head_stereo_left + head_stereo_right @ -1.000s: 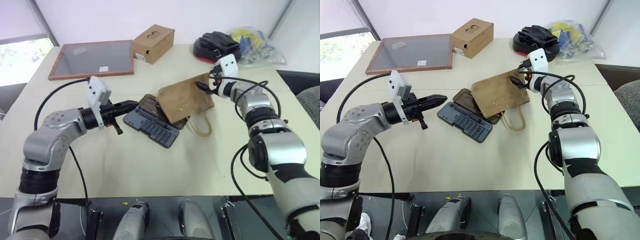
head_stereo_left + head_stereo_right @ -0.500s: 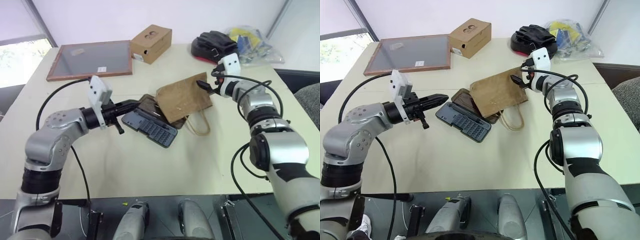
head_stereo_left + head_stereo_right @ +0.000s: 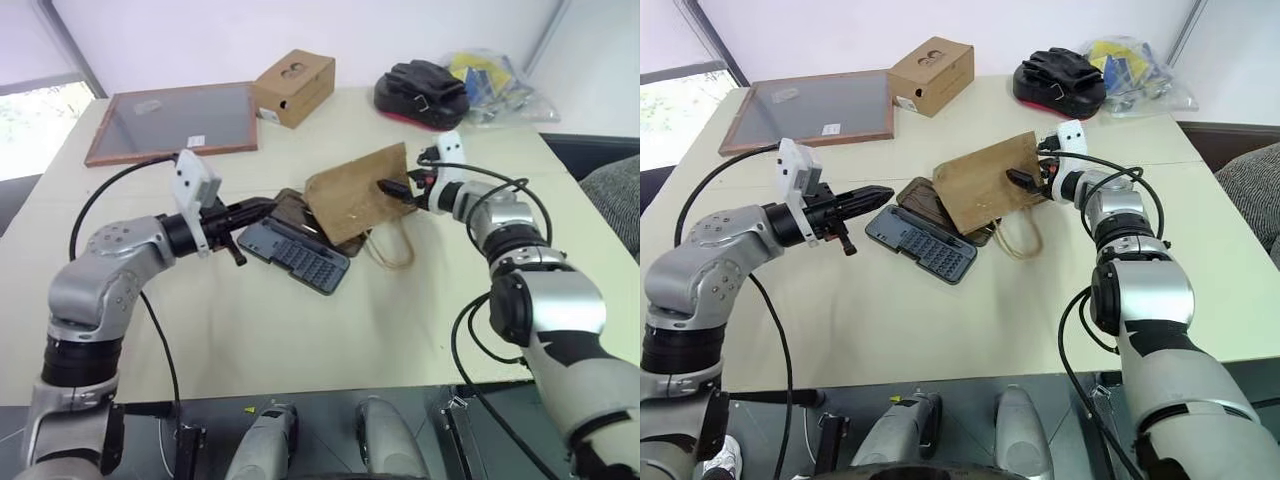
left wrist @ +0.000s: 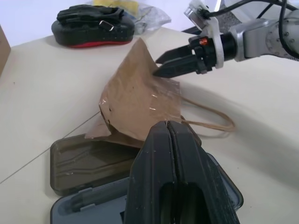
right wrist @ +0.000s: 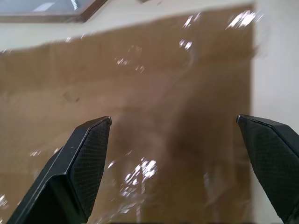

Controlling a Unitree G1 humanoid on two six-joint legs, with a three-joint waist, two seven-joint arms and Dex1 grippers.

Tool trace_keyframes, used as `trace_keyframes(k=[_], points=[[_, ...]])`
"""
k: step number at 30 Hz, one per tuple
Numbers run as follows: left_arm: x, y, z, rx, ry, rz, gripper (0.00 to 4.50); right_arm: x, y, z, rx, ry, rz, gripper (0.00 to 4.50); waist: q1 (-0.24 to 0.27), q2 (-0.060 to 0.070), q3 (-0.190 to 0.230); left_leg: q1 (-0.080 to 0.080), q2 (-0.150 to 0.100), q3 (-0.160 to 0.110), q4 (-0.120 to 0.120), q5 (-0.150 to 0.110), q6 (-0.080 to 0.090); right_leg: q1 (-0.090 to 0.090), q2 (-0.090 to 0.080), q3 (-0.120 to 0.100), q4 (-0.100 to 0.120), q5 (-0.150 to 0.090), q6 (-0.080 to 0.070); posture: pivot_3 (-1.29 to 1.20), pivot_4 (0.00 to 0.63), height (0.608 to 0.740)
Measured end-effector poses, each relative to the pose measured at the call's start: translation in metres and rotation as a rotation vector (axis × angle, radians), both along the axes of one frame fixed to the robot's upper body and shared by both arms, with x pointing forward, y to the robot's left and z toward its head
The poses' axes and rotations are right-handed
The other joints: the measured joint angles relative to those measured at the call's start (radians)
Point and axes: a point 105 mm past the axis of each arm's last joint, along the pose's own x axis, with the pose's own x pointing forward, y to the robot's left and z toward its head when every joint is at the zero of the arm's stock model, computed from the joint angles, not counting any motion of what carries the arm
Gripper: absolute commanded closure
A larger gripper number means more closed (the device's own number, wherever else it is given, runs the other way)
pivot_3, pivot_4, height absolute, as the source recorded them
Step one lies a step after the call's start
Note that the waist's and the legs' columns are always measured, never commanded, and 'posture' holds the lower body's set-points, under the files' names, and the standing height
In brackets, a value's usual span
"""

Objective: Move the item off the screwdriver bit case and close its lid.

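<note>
The brown paper bag's folded edge (image 3: 316, 205) (image 4: 108, 123) over the case's lid, across from my right gripper, is the next place my left gripper needs to go to and close on.
The item, a brown paper bag (image 3: 352, 193), lies tilted over the open screwdriver bit case, its loop handles (image 3: 392, 252) on the table. The case's dark base (image 3: 294, 256) with rows of bits lies bare in front. Its lid (image 3: 292, 209), smoky brown, lies flat behind the base, partly under the bag. My right gripper (image 3: 393, 190) is open at the bag's raised right edge, the brown paper (image 5: 154, 93) close between its fingers (image 5: 88, 154); I cannot tell if they touch it. Beside the case's left end, my left gripper (image 3: 262, 208) is shut and holds nothing.
At the back left lies a wood-framed dark board (image 3: 170, 120), with a cardboard box (image 3: 293, 87) beside it. A black and red pouch (image 3: 420, 90) and a clear bag of coloured things (image 3: 495, 80) sit at the back right. Bare tabletop (image 3: 300, 340) stretches toward the front edge.
My right gripper has come down and in toward the bag's right edge, rolling as it went. The left gripper has stayed put. The camera has shifted slightly.
</note>
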Motion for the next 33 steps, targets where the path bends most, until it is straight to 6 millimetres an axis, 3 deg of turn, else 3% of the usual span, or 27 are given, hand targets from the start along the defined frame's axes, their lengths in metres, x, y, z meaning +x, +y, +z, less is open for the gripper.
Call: trace_keyframes(k=[12, 15, 18, 20, 23, 29, 33], points=[[-0.003, 0.003, 0.005, -0.013, -0.028, 0.039, 4.5, -0.001, 0.006, -0.002, -0.01, 0.001, 0.022, 0.02, -0.002, 0.0, 0.0, 0.0, 0.001, 0.001, 0.0, 0.0, 0.0, 0.0, 0.0, 0.001, 0.0, 0.0, 0.0, 0.0, 0.15, 0.74], [-0.002, 0.005, 0.001, -0.034, -0.011, 0.054, 4.5, 0.002, 0.014, 0.009, -0.006, -0.041, 0.039, 0.02, -0.003, 0.0, 0.0, 0.0, 0.002, 0.001, 0.0, 0.0, 0.0, -0.001, 0.0, 0.002, 0.001, 0.0, 0.0, 0.0, 0.15, 0.74], [0.004, 0.013, -0.007, -0.096, 0.036, 0.084, 4.5, -0.001, 0.032, 0.042, 0.02, -0.164, 0.102, 0.02, -0.001, 0.0, 0.0, 0.0, 0.003, 0.001, 0.0, 0.0, 0.0, -0.002, 0.001, 0.002, 0.001, 0.0, 0.0, 0.0, 0.15, 0.74], [0.008, 0.02, -0.015, -0.108, 0.073, 0.101, 4.5, -0.012, 0.041, 0.056, 0.042, -0.221, 0.136, 0.02, 0.001, -0.001, 0.0, 0.0, 0.004, 0.001, 0.0, 0.0, 0.0, -0.002, 0.001, 0.002, 0.001, 0.0, 0.0, 0.0, 0.15, 0.74], [0.017, 0.028, -0.024, -0.119, 0.116, 0.117, 4.5, -0.043, 0.053, 0.054, 0.062, -0.225, 0.174, 0.02, 0.016, -0.001, 0.0, -0.001, 0.003, -0.001, 0.001, -0.002, 0.003, -0.003, 0.0, 0.002, 0.001, 0.0, 0.0, 0.0, 0.15, 0.74], [0.031, 0.027, -0.019, -0.081, 0.098, 0.083, 4.5, -0.092, 0.062, 0.063, -0.052, -0.277, 0.211, 0.02, 0.03, -0.001, -0.001, -0.001, 0.003, 0.0, 0.003, -0.004, 0.006, -0.003, 0.0, 0.003, 0.001, 0.002, 0.001, 0.0, 0.15, 0.74], [0.037, 0.022, -0.017, -0.071, 0.096, 0.056, 4.5, -0.111, 0.054, 0.043, -0.152, -0.259, 0.18, 0.02, 0.029, -0.002, -0.001, -0.001, 0.003, 0.001, 0.003, -0.004, 0.007, -0.002, 0.0, 0.003, 0.001, 0.002, 0.001, 0.0, 0.15, 0.74]])
